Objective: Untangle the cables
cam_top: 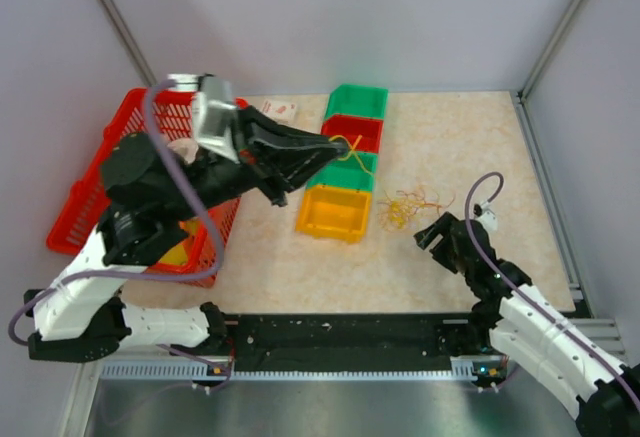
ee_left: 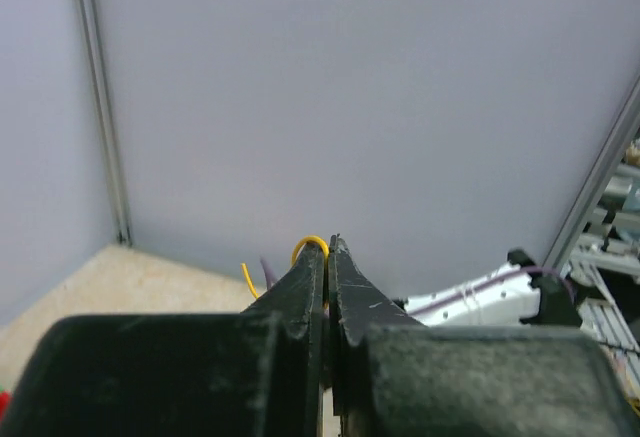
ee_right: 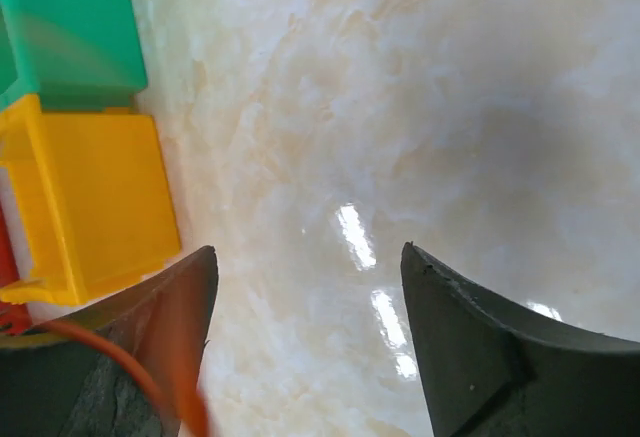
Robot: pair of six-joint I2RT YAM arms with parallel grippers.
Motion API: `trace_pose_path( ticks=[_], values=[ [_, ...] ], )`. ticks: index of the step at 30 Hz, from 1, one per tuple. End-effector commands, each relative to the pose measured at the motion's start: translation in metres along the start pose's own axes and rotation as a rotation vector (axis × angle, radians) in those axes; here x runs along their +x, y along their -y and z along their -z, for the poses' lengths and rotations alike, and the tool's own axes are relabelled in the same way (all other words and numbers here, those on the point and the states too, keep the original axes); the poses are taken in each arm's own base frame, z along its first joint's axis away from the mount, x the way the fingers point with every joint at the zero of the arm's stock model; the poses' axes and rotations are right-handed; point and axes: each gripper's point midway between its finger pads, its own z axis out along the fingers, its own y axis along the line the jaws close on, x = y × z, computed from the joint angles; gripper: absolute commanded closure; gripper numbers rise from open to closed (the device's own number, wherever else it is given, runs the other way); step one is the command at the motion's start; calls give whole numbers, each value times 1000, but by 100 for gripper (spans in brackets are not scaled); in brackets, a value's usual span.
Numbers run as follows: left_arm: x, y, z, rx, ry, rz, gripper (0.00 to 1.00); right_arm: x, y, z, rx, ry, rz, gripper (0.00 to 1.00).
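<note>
The yellow loops (cam_top: pixel 398 213) of the cable tangle, on the side nearest the yellow bin, should be gripped next by my right gripper.
A loose tangle of yellow and orange cables (cam_top: pixel 410 205) lies on the table right of the bins. My left gripper (cam_top: pixel 328 143) is raised over the row of bins and is shut on a single yellow cable (cam_top: pixel 350 149). In the left wrist view that yellow cable (ee_left: pixel 311 243) loops out at the tips of the left gripper (ee_left: pixel 328 247). Just below the tangle sits my right gripper (cam_top: pixel 432 232), open. In its wrist view the right gripper (ee_right: pixel 308 257) has only bare table between its fingers, and a blurred orange strand (ee_right: pixel 150 377) crosses the left finger.
A row of small bins runs down the table's middle: green (cam_top: pixel 357 102), red (cam_top: pixel 352 132), green (cam_top: pixel 345 169), yellow (cam_top: pixel 335 213). A red basket (cam_top: pixel 90 207) stands at the left under the left arm. The right wrist view also catches the yellow bin (ee_right: pixel 90 207).
</note>
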Motion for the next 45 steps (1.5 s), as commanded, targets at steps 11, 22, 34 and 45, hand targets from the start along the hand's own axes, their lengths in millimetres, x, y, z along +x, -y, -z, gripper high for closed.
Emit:
trace_pose_path(
  ticks=[11, 22, 34, 45],
  values=[
    [-11, -4, -14, -14, 85, 21, 100, 15, -70, 61, -459, -146, 370, 26],
    [62, -32, -11, -135, -19, 114, 100, 69, -117, 86, -610, -383, 362, 31],
    [240, -56, 56, -288, -343, 313, 100, 57, -63, 49, -346, -248, 339, 46],
    [344, -71, 165, -506, -515, 442, 100, 79, -66, 23, -305, -317, 439, 47]
  ],
)
